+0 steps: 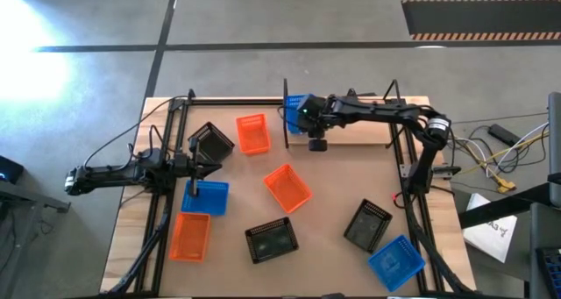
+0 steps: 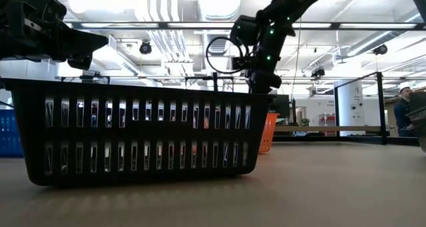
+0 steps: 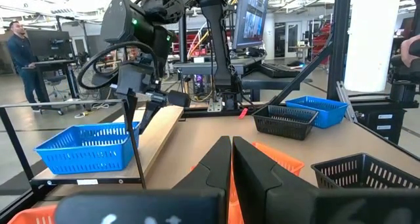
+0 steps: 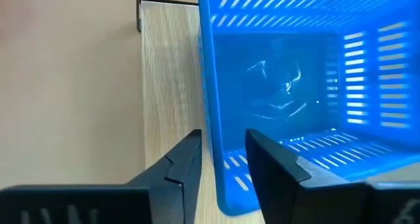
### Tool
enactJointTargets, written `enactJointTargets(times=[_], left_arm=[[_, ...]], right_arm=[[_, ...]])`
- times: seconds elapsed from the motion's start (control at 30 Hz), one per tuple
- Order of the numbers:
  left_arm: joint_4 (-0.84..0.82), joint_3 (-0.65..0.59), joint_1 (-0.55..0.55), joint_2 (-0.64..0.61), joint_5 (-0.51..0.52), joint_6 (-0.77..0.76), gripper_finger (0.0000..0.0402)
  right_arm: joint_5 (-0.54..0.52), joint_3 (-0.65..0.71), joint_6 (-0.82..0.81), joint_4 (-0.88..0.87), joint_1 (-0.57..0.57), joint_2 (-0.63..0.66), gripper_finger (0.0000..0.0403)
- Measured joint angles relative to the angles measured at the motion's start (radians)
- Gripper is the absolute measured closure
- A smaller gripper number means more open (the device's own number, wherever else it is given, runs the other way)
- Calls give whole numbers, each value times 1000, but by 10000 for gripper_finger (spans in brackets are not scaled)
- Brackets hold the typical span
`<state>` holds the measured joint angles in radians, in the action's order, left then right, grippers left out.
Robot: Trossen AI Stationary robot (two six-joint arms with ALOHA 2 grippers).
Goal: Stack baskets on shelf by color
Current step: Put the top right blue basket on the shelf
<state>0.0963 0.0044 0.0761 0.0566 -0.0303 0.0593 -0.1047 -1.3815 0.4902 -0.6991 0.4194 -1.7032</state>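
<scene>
The front side of the blue basket slants to the shelf's edge. My right gripper needs to grip that side (image 4: 224, 168) and turn the blue basket square before fetching an orange basket.
The shelf (image 1: 351, 134) lies along the table's far edge. One blue basket (image 1: 296, 112) (image 4: 295, 86) stands on its left end. My right gripper (image 1: 308, 126) (image 4: 223, 161) is open and points down over it, one finger outside the basket's side wall (image 4: 209, 119) and one inside. My left gripper (image 1: 196, 166) (image 3: 231, 159) is shut near the table's left side, between a black basket (image 1: 210, 143) and a blue one (image 1: 204, 196), holding nothing. Other baskets rest flat on the table: orange (image 1: 252, 133), (image 1: 287, 187), (image 1: 190, 236); black (image 1: 271, 240), (image 1: 367, 224); blue (image 1: 396, 262).
The shelf's black upright ends (image 1: 286, 115) (image 1: 392, 115) stand at both sides of the plank; its middle and right part are bare. Black frame rails (image 1: 166, 159) (image 1: 408, 185) run along the table's left and right sides. A person (image 3: 23, 60) stands in the room beyond.
</scene>
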Motion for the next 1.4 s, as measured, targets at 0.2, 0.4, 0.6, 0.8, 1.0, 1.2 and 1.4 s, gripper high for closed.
enactJointTargets(times=[0.2, 0.4, 0.6, 0.8, 1.0, 1.2, 1.4], left_arm=[[0, 0, 0, 0, 0, 0, 402], [0, 0, 0, 0, 0, 0, 402], [0, 0, 0, 0, 0, 0, 402], [0, 0, 0, 0, 0, 0, 402], [0, 0, 0, 0, 0, 0, 402], [0, 0, 0, 0, 0, 0, 402], [0, 0, 0, 0, 0, 0, 402]], right_arm=[[1, 0, -9, -3, 0, 4, 313], [1, 1, -20, -17, 0, -7, 379], [0, 1, -50, -83, 0, 7, 392], [1, 1, -48, -109, -2, 25, 393], [3, 1, -43, -112, -2, 28, 393], [3, 2, -32, -112, -2, 26, 381], [0, 2, -45, -112, -2, 35, 326]])
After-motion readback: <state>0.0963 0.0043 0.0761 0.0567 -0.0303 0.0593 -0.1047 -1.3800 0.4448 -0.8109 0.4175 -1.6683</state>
